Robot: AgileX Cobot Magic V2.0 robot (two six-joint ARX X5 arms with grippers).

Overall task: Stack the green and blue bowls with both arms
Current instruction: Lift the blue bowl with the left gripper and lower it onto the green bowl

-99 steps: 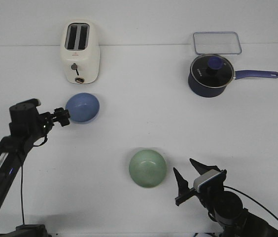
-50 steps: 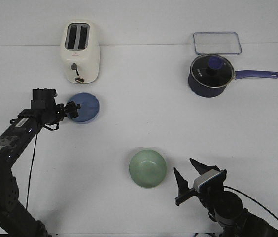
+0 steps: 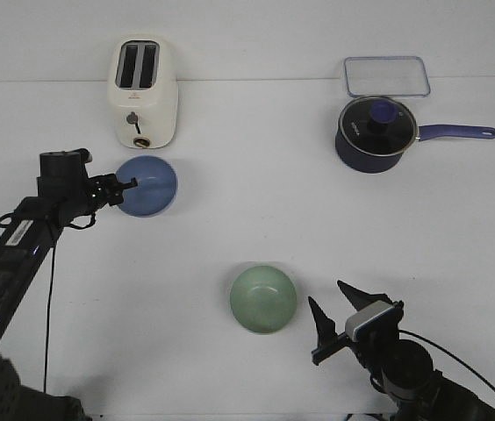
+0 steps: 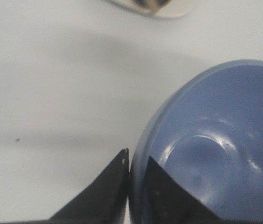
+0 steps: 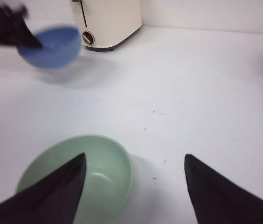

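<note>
My left gripper has the blue bowl. It will let go of it inside the green bowl (image 3: 263, 298) near the front centre of the table.
The blue bowl (image 3: 148, 186) is at the left of the table, just in front of the toaster, and looks lifted off the surface in the right wrist view (image 5: 52, 46). My left gripper (image 3: 125, 187) is shut on its left rim, one finger inside and one outside (image 4: 136, 161). The bowl's inside fills the lower right of the left wrist view (image 4: 215, 144). The green bowl (image 3: 263, 299) sits upright on the table near the front centre. My right gripper (image 3: 326, 326) stands open just right of it, apart from it; its left finger overlaps the green bowl (image 5: 103, 172) in the right wrist view.
A cream toaster (image 3: 143, 93) stands at the back left, close behind the blue bowl. A navy saucepan (image 3: 377, 133) with glass lid and long handle is at the back right, with a clear rectangular lid (image 3: 386, 76) behind it.
The left arm has shifted its pose, and the blue bowl has been lifted off the table in its grip, staying in front of the toaster. The right arm and green bowl have not moved.
</note>
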